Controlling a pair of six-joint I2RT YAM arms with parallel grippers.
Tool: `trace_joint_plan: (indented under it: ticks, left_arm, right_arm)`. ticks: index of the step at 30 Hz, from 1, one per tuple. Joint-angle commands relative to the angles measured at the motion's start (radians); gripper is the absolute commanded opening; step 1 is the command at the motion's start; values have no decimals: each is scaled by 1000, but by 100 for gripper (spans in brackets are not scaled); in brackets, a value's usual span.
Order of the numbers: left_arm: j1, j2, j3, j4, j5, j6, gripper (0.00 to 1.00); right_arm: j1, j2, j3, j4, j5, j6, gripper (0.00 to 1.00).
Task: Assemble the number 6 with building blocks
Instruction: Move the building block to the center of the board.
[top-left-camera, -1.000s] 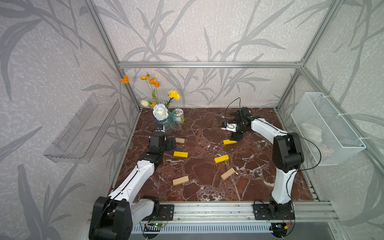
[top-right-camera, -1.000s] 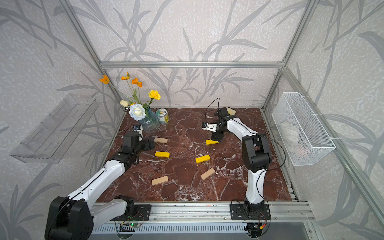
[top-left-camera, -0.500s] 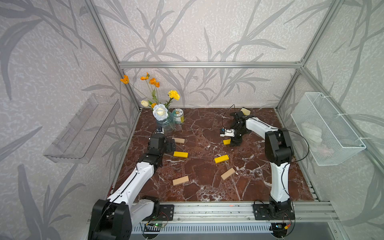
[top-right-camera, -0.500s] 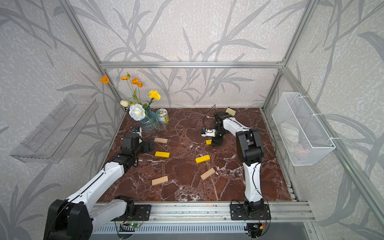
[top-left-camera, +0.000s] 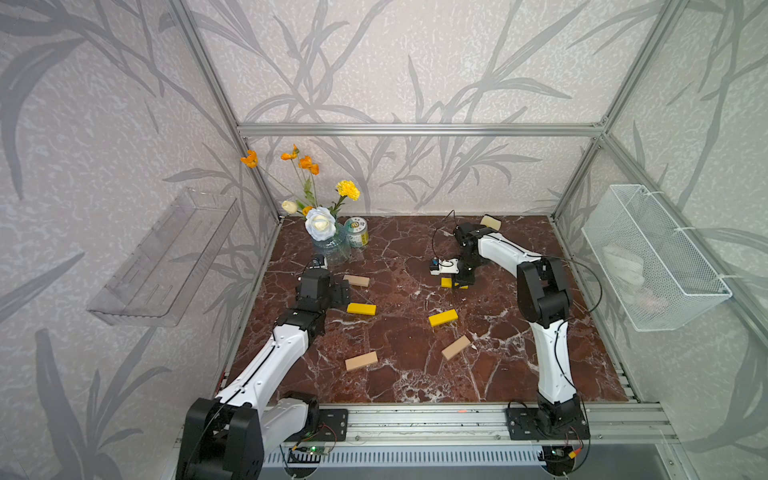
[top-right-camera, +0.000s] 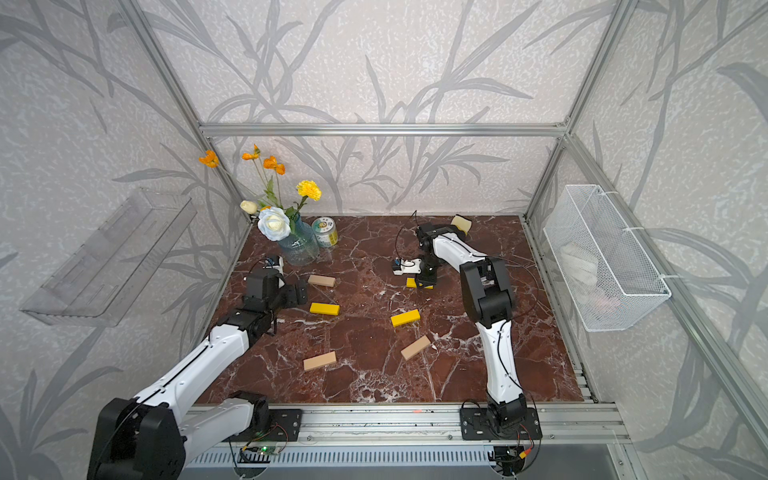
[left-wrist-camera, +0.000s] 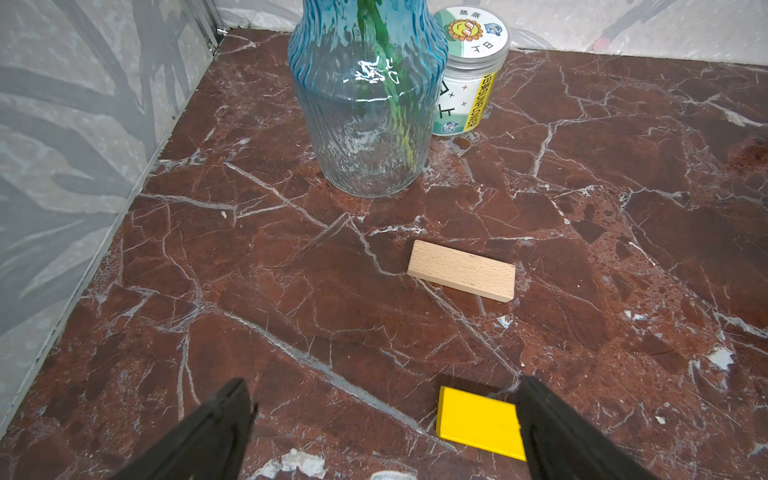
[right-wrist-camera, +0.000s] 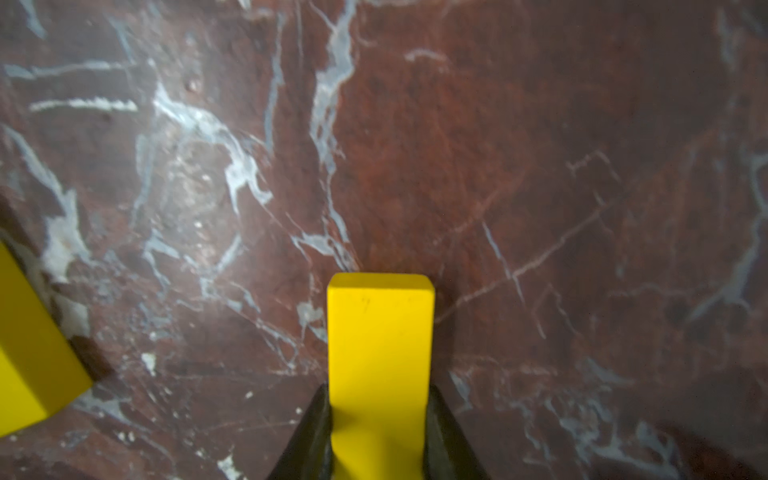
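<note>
My left gripper will grip the pale wood block nearest the blue glass vase on the long sides (top-left-camera: 357, 281) (left-wrist-camera: 461, 270).
My right gripper (right-wrist-camera: 379, 399) is shut on the end of a yellow block (right-wrist-camera: 379, 353) that lies on the marble floor at the back right (top-left-camera: 451, 283). Another yellow block (right-wrist-camera: 29, 365) shows beside it. My left gripper (left-wrist-camera: 384, 390) hangs open and empty well above the floor, with a yellow block (left-wrist-camera: 478, 419) by one finger and a pale wood block (left-wrist-camera: 461, 270) ahead. In both top views the building blocks lie scattered and apart: yellow ones (top-left-camera: 361, 308) (top-left-camera: 443, 318), wood ones (top-left-camera: 361, 360) (top-left-camera: 456, 347). No number 6 shows.
A blue glass vase (left-wrist-camera: 365, 104) with flowers and a labelled can (left-wrist-camera: 469, 70) stand at the back left, close to my left gripper. A pale object (top-left-camera: 490, 222) lies at the back wall. A wire basket (top-left-camera: 648, 257) and a clear shelf (top-left-camera: 166, 257) hang on the side walls.
My right gripper has come down over the back yellow block and closed on it. The left arm has hardly moved and stays open.
</note>
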Motion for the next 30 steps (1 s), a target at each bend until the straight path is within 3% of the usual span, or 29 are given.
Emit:
trace_joint_plan:
  ticks: [1, 8, 13, 26, 30]
  left_arm:
    - [0, -1, -14, 1, -9, -8, 100]
    - [0, 2, -10, -20, 0, -14, 100]
    - [0, -17, 4, -82, -4, -6, 100]
    - [0, -92, -30, -126, 8, -5, 100]
    - [0, -96, -33, -134, 17, -6, 100]
  right_arm:
    - [68, 44, 67, -66, -21, 27, 0]
    - [149, 193, 381, -213, -67, 96, 1]
    - [172, 267, 489, -239, -98, 134, 1]
    - [202, 324, 577, -256, -49, 177, 1]
    - [203, 326, 575, -258, -30, 179, 6]
